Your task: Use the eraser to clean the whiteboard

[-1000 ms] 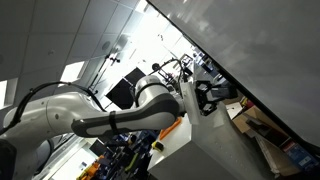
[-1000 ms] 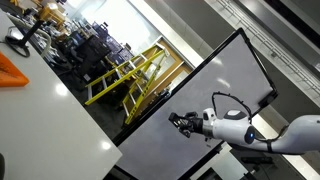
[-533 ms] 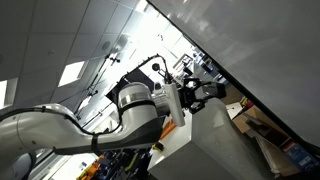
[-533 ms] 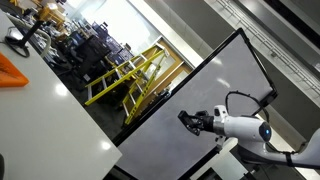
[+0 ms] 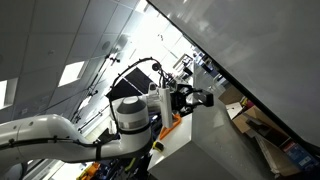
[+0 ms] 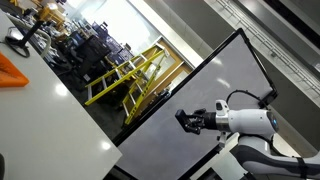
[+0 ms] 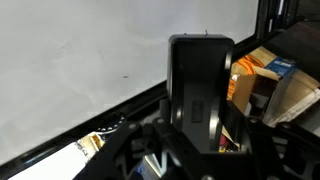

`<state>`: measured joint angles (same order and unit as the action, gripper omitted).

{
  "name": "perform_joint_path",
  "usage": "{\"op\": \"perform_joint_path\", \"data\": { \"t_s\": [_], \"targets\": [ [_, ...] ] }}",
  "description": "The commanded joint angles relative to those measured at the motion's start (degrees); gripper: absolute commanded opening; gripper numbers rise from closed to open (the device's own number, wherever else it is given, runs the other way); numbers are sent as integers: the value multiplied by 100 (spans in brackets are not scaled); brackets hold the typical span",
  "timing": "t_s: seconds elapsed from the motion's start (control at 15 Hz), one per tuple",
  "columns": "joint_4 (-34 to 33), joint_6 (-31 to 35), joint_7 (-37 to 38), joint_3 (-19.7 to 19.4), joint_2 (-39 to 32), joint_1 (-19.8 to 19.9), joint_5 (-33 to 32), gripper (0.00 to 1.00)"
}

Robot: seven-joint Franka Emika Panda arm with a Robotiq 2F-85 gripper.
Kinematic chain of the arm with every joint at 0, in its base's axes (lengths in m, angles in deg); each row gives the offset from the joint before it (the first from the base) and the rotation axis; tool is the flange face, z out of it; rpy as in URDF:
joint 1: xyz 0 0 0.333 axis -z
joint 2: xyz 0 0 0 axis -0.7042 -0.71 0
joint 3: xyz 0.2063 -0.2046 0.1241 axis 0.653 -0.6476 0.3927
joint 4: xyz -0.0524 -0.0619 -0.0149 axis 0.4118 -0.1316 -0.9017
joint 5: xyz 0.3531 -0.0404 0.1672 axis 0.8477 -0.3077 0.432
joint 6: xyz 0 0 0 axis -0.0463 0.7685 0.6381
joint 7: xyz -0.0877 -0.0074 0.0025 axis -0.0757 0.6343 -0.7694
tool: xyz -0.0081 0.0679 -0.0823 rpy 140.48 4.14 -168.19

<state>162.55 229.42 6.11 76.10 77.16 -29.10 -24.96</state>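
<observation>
Next, my gripper releases the black eraser on the white table (image 5: 182, 136) close beside the orange object.
The whiteboard (image 7: 90, 50) is a big pale glossy panel with a thin dark edge, and it fills the top of the wrist view with a tiny dark mark on it. It also shows in both exterior views (image 5: 250, 50) (image 6: 190, 110). The eraser (image 7: 200, 85) is a dark rectangular block standing upright, and my gripper (image 7: 200, 125) is shut on it. In both exterior views the gripper (image 5: 198, 98) (image 6: 185, 119) is close in front of the board. Whether the eraser touches the board I cannot tell.
Cardboard boxes (image 7: 265, 75) sit just past the board's edge, and they show in an exterior view (image 5: 265, 135) too. A yellow ladder (image 6: 125, 80) and a white table (image 6: 50, 110) with an orange object (image 6: 12, 72) are farther off. A black screen (image 5: 122, 92) stands behind the arm.
The arm has shifted a little and its big joints now sit nearer the lower left of the first exterior view. The gripper, still shut on the eraser, has shifted slightly along the board.
</observation>
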Motion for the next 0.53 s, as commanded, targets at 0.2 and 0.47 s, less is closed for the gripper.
{"op": "perform_joint_path", "data": {
  "t_s": [0.2, 0.47],
  "targets": [
    [485, -925, -2455, -842, 408, -2055, 3238, 30],
    [184, -2306, -4059, -1373, 960, -3268, 5283, 30]
  ]
}}
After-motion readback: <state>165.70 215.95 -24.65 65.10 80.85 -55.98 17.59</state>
